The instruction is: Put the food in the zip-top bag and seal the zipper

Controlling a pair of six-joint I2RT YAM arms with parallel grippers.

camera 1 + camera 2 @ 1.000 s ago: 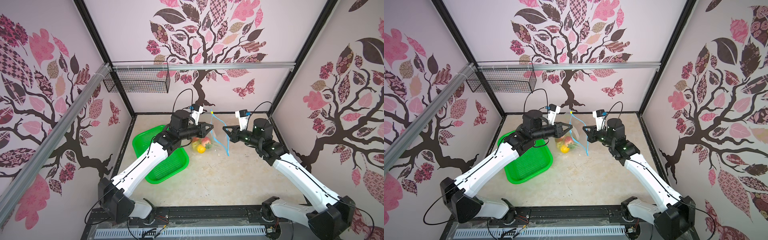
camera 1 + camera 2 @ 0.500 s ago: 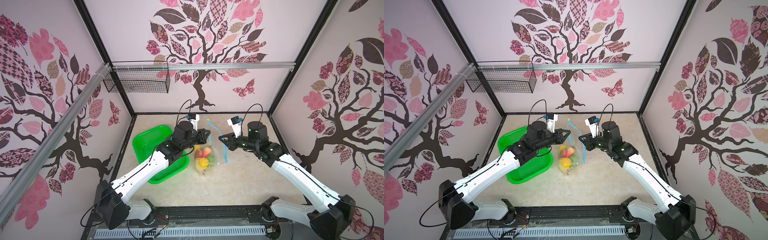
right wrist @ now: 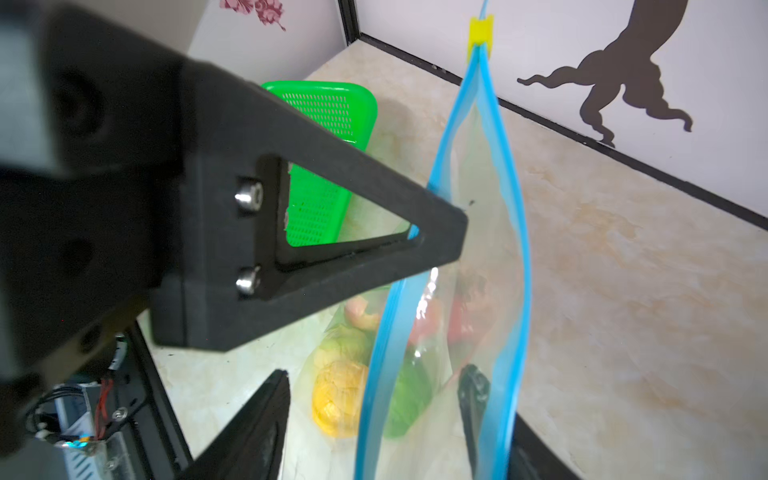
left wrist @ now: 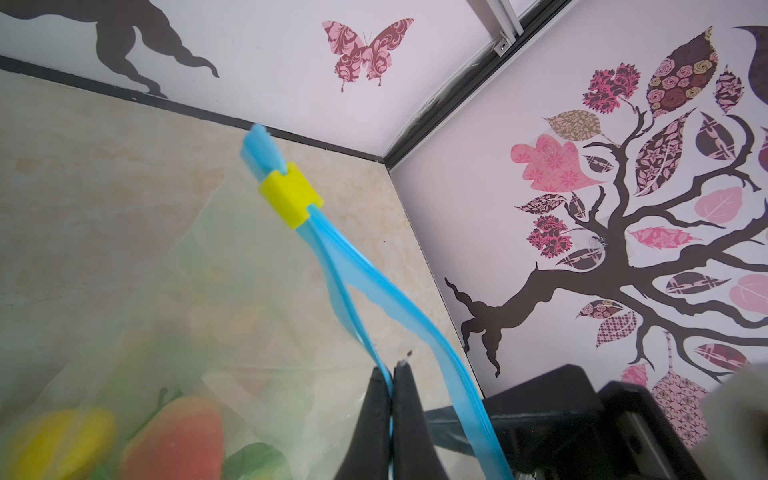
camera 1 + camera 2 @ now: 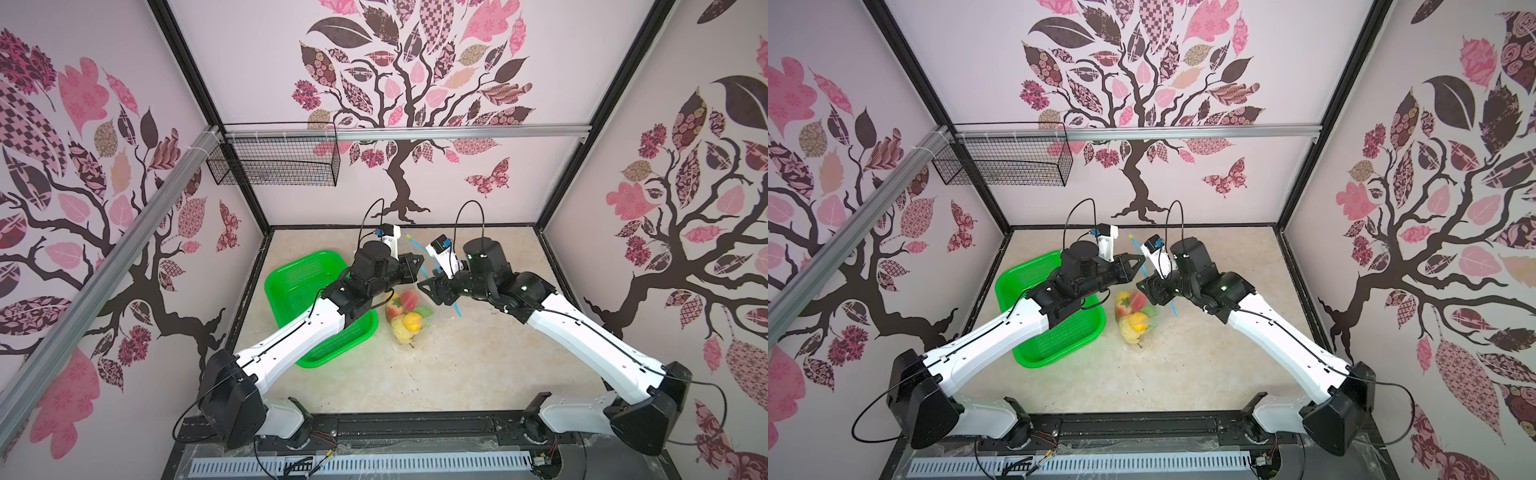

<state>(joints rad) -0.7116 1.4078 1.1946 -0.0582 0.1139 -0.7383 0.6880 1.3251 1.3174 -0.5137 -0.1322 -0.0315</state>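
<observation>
A finger of my right gripper is between the zipper's blue strips, so that gripper should back out and pinch both strips [image 3: 515, 340] before my left gripper takes the slider end.
The clear zip-top bag [image 5: 432, 312] [image 5: 1152, 318] hangs between both arms with the food [image 5: 409, 316] [image 5: 1131, 318] [image 3: 338, 399] inside, its bottom on the table. My left gripper [image 5: 420, 259] [image 5: 1142, 261] [image 4: 392, 374] is shut on one blue strip of the zipper [image 4: 345, 266] [image 3: 515, 232]. The bag's mouth gapes below the yellow slider [image 4: 291, 195] [image 3: 481, 29] [image 5: 409, 235] at the raised far end. My right gripper [image 5: 424, 286] [image 5: 1140, 286] [image 3: 376, 374] is open. One finger stands outside the bag, and the other shows through the plastic, between the two strips.
A green mesh basket [image 5: 286, 286] [image 5: 1059, 345] [image 3: 320, 124] lies on the table under the left arm. A black wire basket [image 5: 274, 162] hangs on the back wall at the left. Walls enclose the table on three sides.
My right gripper has opened and let go of the zipper strip. The bag has come down a little with the left gripper, and its food now lies further forward.
</observation>
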